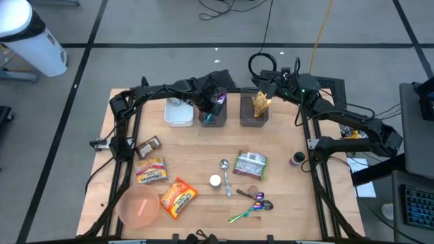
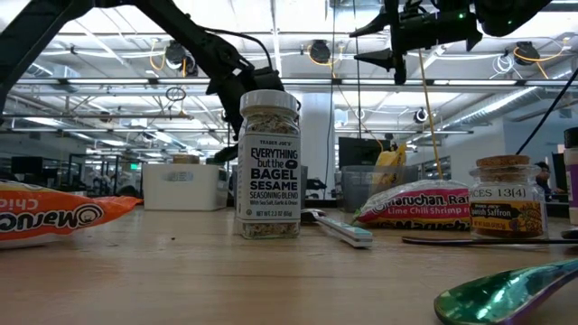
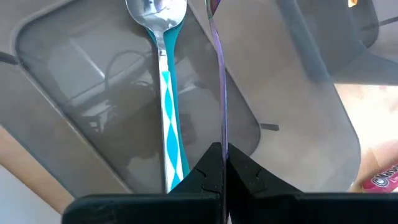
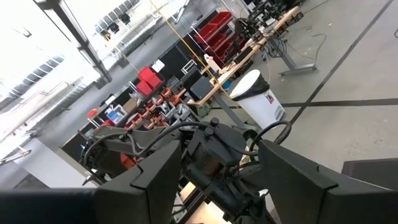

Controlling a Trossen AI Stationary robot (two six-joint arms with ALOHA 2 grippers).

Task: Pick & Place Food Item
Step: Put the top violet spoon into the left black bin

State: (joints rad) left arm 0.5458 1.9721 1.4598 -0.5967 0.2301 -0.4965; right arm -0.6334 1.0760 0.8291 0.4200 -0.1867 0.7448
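Note:
My left gripper is going to let go of the purple spoon next to the teal-handled spoon on the middle grey bin's bottom (image 1: 215, 110) (image 3: 185, 109).
My left gripper (image 1: 215, 103) hangs over the middle grey bin (image 1: 212, 116) at the table's far edge, shut on a purple spoon (image 3: 221, 93). A teal-handled spoon (image 3: 166, 81) lies on that bin's floor. My right gripper (image 1: 266, 83) is raised above the right grey bin (image 1: 254, 115), open and empty; a yellow food bag (image 1: 260, 103) stands in that bin. On the table lie an orange noodle packet (image 1: 178, 198), a second packet (image 1: 150, 171), a green packet (image 1: 249, 165) and a brown bar (image 1: 148, 146). My left gripper pinches the purple spoon's thin handle (image 3: 222, 140) between its two fingertips. The fingers slant down from above, and the spoon runs on ahead of them, along their line, into the grey bin. Whether its far end touches the bin, I cannot tell.
A white bin (image 1: 178, 112) stands left of the grey ones. A seasoning jar (image 2: 269, 167) stands mid-table beside a spoon (image 1: 225, 175). A saffron jar (image 1: 296, 159) sits just behind the iridescent spoons (image 1: 254, 203) near the front, and a pink bowl (image 1: 139, 207) near left.

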